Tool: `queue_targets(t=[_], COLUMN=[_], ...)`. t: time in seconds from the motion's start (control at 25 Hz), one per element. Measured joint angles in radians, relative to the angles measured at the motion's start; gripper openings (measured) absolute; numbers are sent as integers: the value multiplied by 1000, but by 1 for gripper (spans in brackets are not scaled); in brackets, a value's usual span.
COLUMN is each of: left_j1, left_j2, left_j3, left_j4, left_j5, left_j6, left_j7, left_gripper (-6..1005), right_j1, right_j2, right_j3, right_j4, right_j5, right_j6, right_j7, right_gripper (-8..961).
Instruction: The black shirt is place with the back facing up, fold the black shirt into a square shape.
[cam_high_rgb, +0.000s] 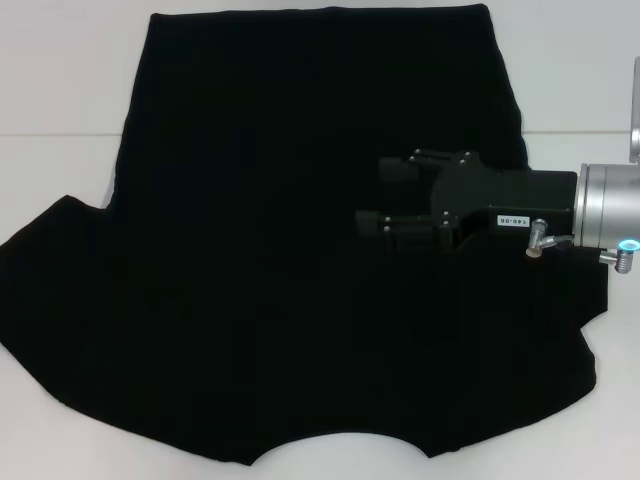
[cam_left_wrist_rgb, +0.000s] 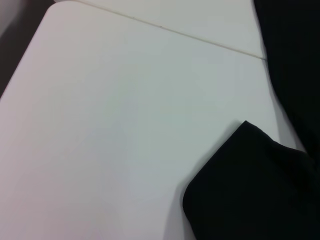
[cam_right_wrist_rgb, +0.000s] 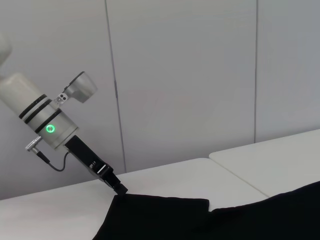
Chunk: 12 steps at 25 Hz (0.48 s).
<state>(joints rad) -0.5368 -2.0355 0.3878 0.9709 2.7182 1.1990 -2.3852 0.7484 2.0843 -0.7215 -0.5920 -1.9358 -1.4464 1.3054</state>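
Note:
The robot's left gripper should release the sleeve end of its side on the black shirt's body (cam_high_rgb: 245, 238), a little short of the middle.
The black shirt (cam_high_rgb: 270, 260) lies spread flat on the white table (cam_high_rgb: 580, 80), hem at the far side, neckline and sleeves toward me. My right gripper (cam_high_rgb: 370, 197) reaches in from the right over the shirt's right half, its two fingers apart and pointing left, with nothing seen between them. In the right wrist view my left gripper (cam_right_wrist_rgb: 119, 189) points down at the far edge of the shirt (cam_right_wrist_rgb: 165, 217); whether it touches the cloth I cannot tell. The left wrist view shows a sleeve corner (cam_left_wrist_rgb: 250, 190) on the table.
A seam (cam_high_rgb: 570, 131) runs across the table where two white tops meet. A bare strip of table (cam_left_wrist_rgb: 110, 125) lies beside the left sleeve. Grey wall panels (cam_right_wrist_rgb: 190, 75) stand behind the table.

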Motion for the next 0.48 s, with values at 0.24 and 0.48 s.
queue_targets(t=[0.24,0.48], left_j1=[0,-1], left_j2=[0,0], left_j3=[4,5], left_j4=[-1,-1], left_j5=[1,1], left_j6=[3,6], left_j7=[1,3], left_gripper=[5,11], right_j1=[0,0], right_j2=[0,0], right_j3=[0,0], right_j4=[3,0], right_j5=[0,1], right_j6=[0,0], right_j7=[0,1], right_gripper=[855,855])
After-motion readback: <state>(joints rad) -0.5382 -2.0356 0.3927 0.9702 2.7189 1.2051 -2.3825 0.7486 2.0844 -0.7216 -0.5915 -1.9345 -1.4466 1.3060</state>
